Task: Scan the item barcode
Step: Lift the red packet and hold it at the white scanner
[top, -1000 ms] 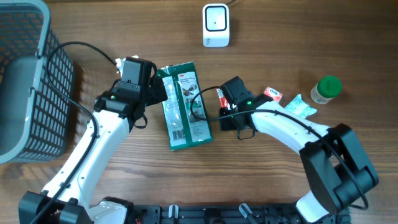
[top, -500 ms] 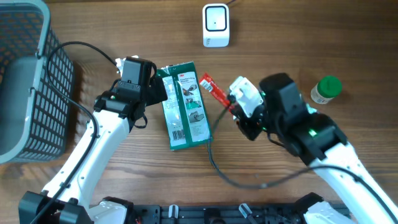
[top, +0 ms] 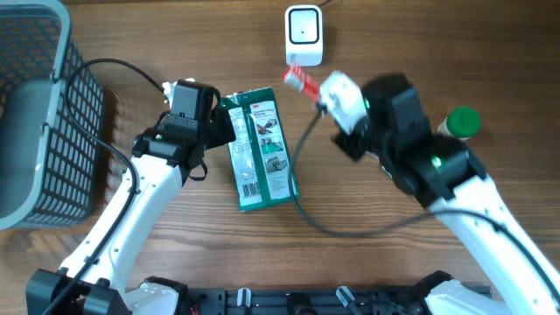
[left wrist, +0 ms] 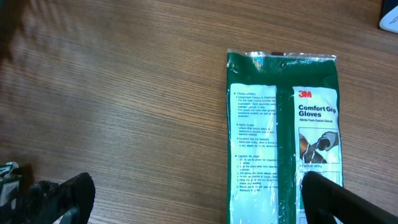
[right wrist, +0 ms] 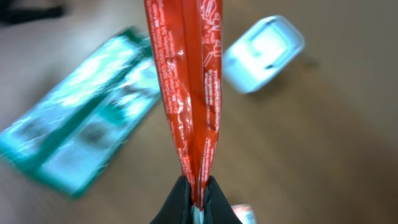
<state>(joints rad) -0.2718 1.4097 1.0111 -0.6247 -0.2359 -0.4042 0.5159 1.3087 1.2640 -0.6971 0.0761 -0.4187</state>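
The red packet will go from my right gripper onto the other small packet (top: pixel 388 135) between the glove pack and green-capped bottle.
The item, a thin red packet (top: pixel 298 80), hangs in the air just below the white barcode scanner (top: pixel 304 35). My right gripper (top: pixel 313 90) is shut on its lower end. In the right wrist view the red packet (right wrist: pixel 186 81) runs up from the pinched right gripper (right wrist: pixel 196 198), with the scanner (right wrist: pixel 264 45) blurred behind it. My left gripper (top: pixel 229 129) stands open low over the left edge of a green glove pack (top: pixel 262 149). In the left wrist view one fingertip (left wrist: pixel 329 198) is over the glove pack (left wrist: pixel 283 137) and the other over bare wood.
A dark mesh basket (top: pixel 35 114) stands at the far left. A green-capped bottle (top: pixel 458 125) is at the right, beside the right arm. A black cable loops from the right arm, to the right of the glove pack.
My right arm has lifted the red packet off the table and carried it up toward the scanner. The left arm and the glove pack have not moved.
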